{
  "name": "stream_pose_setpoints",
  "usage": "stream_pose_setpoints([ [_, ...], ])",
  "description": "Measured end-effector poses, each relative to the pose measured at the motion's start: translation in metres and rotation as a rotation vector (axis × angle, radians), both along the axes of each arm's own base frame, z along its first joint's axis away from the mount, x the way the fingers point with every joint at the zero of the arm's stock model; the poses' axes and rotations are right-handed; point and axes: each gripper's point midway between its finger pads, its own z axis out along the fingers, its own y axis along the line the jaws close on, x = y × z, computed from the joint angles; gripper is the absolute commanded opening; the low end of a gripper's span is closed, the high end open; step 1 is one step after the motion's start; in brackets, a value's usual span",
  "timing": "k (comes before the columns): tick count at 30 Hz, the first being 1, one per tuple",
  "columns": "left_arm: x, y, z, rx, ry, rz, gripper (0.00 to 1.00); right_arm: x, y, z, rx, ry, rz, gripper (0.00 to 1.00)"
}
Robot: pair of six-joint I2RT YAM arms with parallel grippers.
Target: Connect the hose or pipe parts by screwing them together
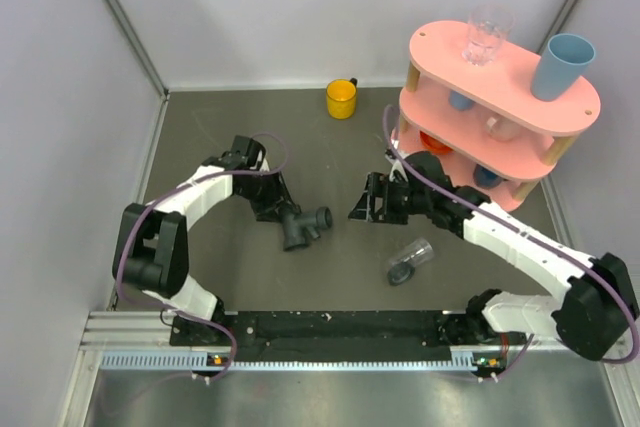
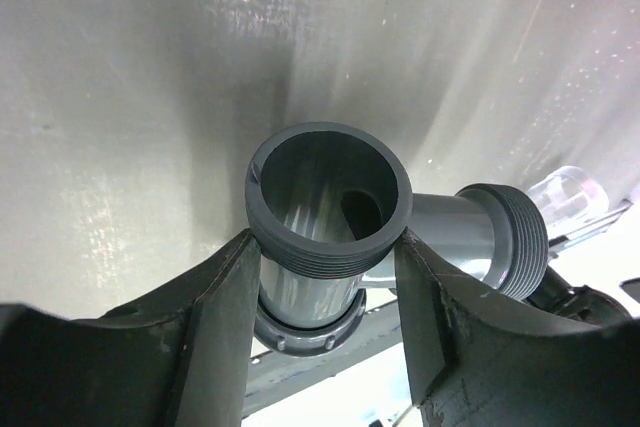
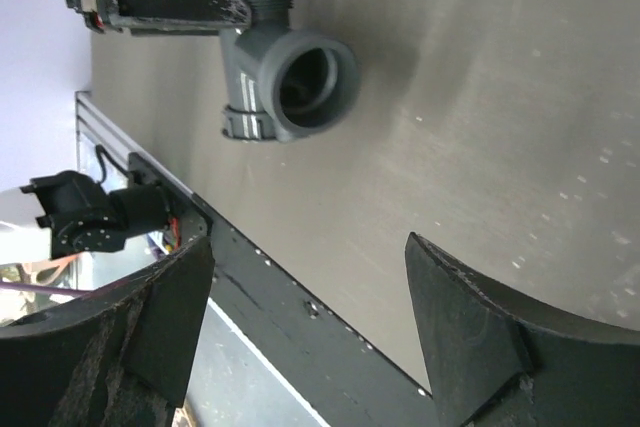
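Observation:
My left gripper is holding the fitting by its threaded upright end, so my right gripper needs to take the fitting's side branch [image 1: 322, 218] while my left gripper moves to the fitting's body.
The dark grey T-shaped pipe fitting [image 1: 303, 226] lies left of the table's centre, and my left gripper [image 1: 283, 213] is shut on it. In the left wrist view, both fingers press the sides of its threaded upright end [image 2: 328, 197], and its side branch [image 2: 497, 237] points right. The short clear tubular piece with a grey collar [image 1: 410, 260] lies on its side, apart, toward the near right. My right gripper [image 1: 360, 207] hovers open just right of the fitting with nothing between its fingers [image 3: 470, 317]. It faces the fitting's open mouth [image 3: 300, 82].
A yellow cup [image 1: 341, 98] stands at the back. A pink three-tier shelf [image 1: 440, 47] at the back right carries a clear drinking glass [image 1: 487, 35], a blue cup [image 1: 563, 65] and small items below. The black base rail [image 1: 330, 327] runs along the near edge.

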Motion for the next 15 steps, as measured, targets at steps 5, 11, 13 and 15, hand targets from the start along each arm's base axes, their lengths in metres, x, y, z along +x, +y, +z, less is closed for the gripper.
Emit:
stream_pose_setpoints([
  [5, -0.005, -0.005, 0.004, -0.048, 0.004, 0.025, 0.23, -0.001, 0.029, -0.007, 0.039, 0.015, 0.044, 0.76],
  [11, -0.006, -0.010, 0.002, -0.077, 0.002, 0.016, 0.24, 0.004, 0.051, -0.029, 0.029, 0.036, 0.082, 0.75],
  [13, -0.008, -0.011, 0.002, -0.087, 0.006, 0.010, 0.24, 0.009, 0.056, -0.036, 0.017, 0.038, 0.093, 0.74],
  [15, -0.009, -0.013, 0.003, -0.095, 0.006, 0.003, 0.24, 0.015, 0.061, -0.042, 0.005, 0.036, 0.103, 0.74],
])
